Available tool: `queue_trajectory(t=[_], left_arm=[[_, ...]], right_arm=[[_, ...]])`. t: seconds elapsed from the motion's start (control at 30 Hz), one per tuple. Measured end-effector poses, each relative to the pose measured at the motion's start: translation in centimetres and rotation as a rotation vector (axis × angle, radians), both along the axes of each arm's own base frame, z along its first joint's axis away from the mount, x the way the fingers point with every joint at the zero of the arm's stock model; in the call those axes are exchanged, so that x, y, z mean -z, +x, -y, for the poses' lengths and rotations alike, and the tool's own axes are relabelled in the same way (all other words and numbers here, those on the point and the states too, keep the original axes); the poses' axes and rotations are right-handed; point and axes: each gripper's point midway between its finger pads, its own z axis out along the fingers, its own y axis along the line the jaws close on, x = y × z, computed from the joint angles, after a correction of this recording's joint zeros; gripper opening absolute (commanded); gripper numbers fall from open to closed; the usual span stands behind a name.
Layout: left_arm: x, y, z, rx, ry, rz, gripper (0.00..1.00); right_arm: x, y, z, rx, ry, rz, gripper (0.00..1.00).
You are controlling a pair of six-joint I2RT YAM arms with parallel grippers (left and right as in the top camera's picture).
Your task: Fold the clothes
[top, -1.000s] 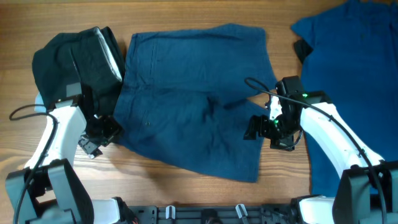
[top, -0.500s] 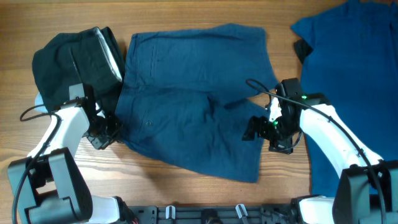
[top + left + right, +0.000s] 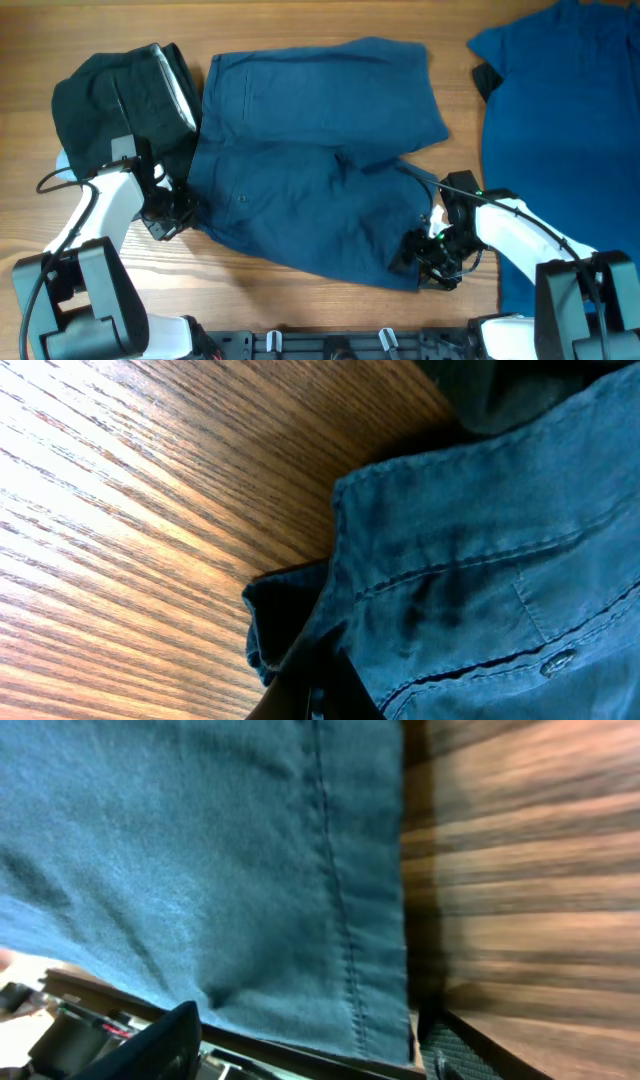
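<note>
My left gripper needs to let go of the shorts' waistband corner just beside the near end of the black garment's white strip (image 3: 221, 133).
The dark navy shorts (image 3: 310, 190) lie spread flat across the middle of the table. My left gripper (image 3: 168, 213) sits at their left edge, by the waistband. In the left wrist view the gripper (image 3: 318, 698) is shut, pinching a fold of the navy fabric (image 3: 480, 540) beside the stitched seam. My right gripper (image 3: 428, 258) is at the lower right corner of the shorts' leg. In the right wrist view the gripper (image 3: 310, 1050) stands open, with the hemmed edge of the shorts (image 3: 350, 920) between its two fingers (image 3: 165, 1038).
A black garment (image 3: 110, 90) lies bunched at the back left, touching the shorts. A brighter blue shirt (image 3: 565, 130) covers the right side of the table. Bare wood (image 3: 260, 290) shows along the front edge.
My left gripper closed on the shorts' left edge. My right arm moved toward the front edge to the leg's lower right corner, its jaws narrowing around the hem.
</note>
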Motion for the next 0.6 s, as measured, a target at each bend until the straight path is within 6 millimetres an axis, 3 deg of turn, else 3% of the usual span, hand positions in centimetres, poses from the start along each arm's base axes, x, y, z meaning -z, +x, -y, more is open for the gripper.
queue_trajectory(t=[0.03, 0.1, 0.23, 0.47, 0.6], left_arm=[[0.0, 0.0, 0.0, 0.0, 0.0, 0.0, 0.04], [0.0, 0.0, 0.0, 0.004, -0.002, 0.001, 0.04], [0.0, 0.0, 0.0, 0.011, -0.002, 0.003, 0.04], [0.0, -0.2, 0.1, 0.034, -0.003, 0.002, 0.04], [-0.9, -1.6, 0.6, 0.07, -0.027, -0.038, 0.04]], right_arm=[[0.0, 0.3, -0.2, 0.005, 0.015, 0.012, 0.53], [0.0, 1.5, -0.9, 0.008, 0.055, 0.07, 0.3], [-0.3, 2.6, -1.8, -0.008, 0.12, 0.133, 0.05], [-1.3, 2.4, -2.6, -0.052, 0.202, 0.163, 0.04], [-3.9, 3.3, -2.7, -0.061, 0.216, 0.258, 0.04]])
